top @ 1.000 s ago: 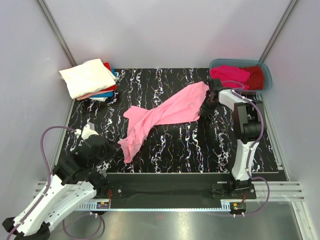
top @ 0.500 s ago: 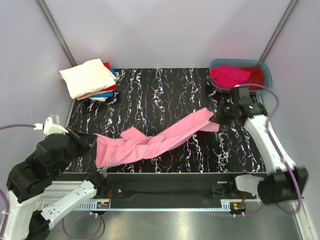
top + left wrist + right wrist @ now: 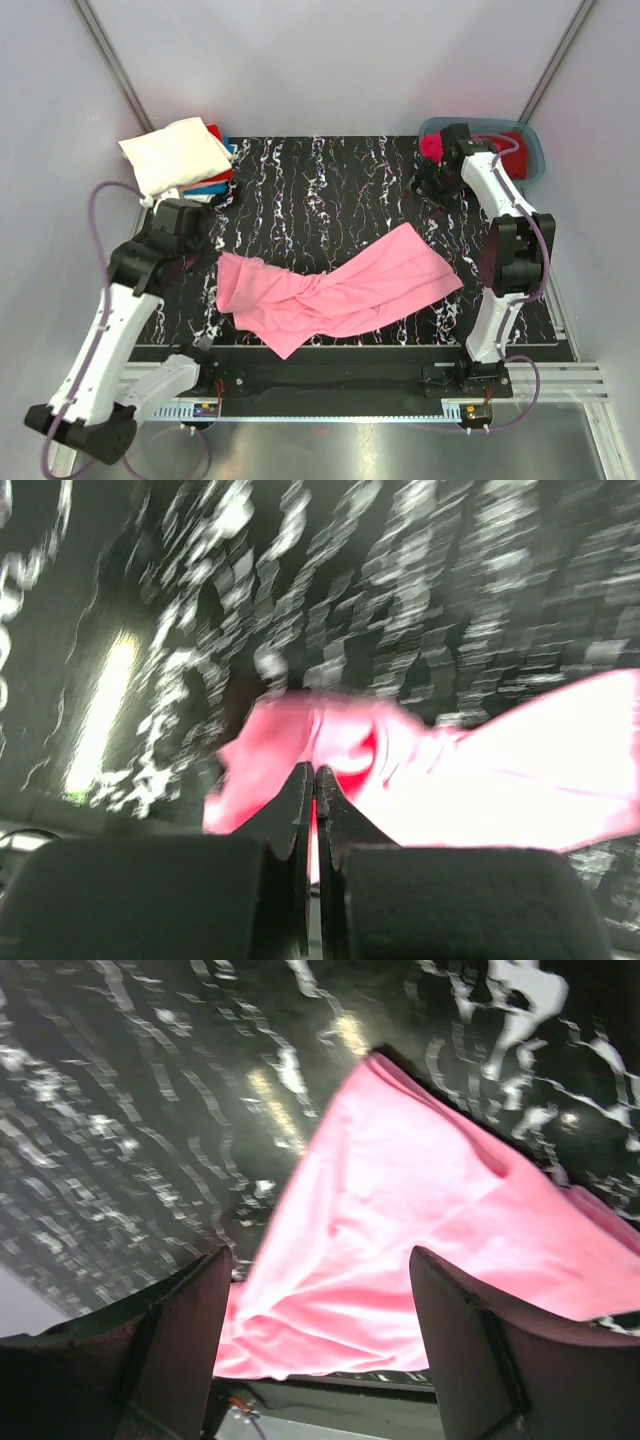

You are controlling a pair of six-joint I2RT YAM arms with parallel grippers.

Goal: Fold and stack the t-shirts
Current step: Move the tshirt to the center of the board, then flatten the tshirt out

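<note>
The fingers of my right gripper should close on the light pink t-shirt's raised edge (image 3: 425, 244) (image 3: 499, 1169), beside the shirt's far corner that is nearest the tub.
A light pink t-shirt (image 3: 345, 288) lies spread and twisted across the front middle of the table. My left gripper (image 3: 205, 252) is at its left edge and, in the left wrist view, the left gripper (image 3: 315, 772) is shut on a fold of the pink t-shirt (image 3: 520, 770). My right gripper (image 3: 432, 185) hangs at the back right, apart from the cloth; in the right wrist view the right gripper (image 3: 318, 1260) is open and empty, with the pink t-shirt (image 3: 420, 1230) far below. Folded t-shirts (image 3: 178, 156) are stacked at the back left, cream-white on top.
A grey-blue plastic tub (image 3: 533, 158) stands at the back right corner, holding a magenta t-shirt (image 3: 432, 147) and a dark red t-shirt (image 3: 511, 143). White walls close in the black marbled table (image 3: 330, 180) on three sides.
The right gripper opened, let go of the pink t-shirt and swung back toward the tub. The left gripper carried its end back over the table, and the shirt now lies flatter.
</note>
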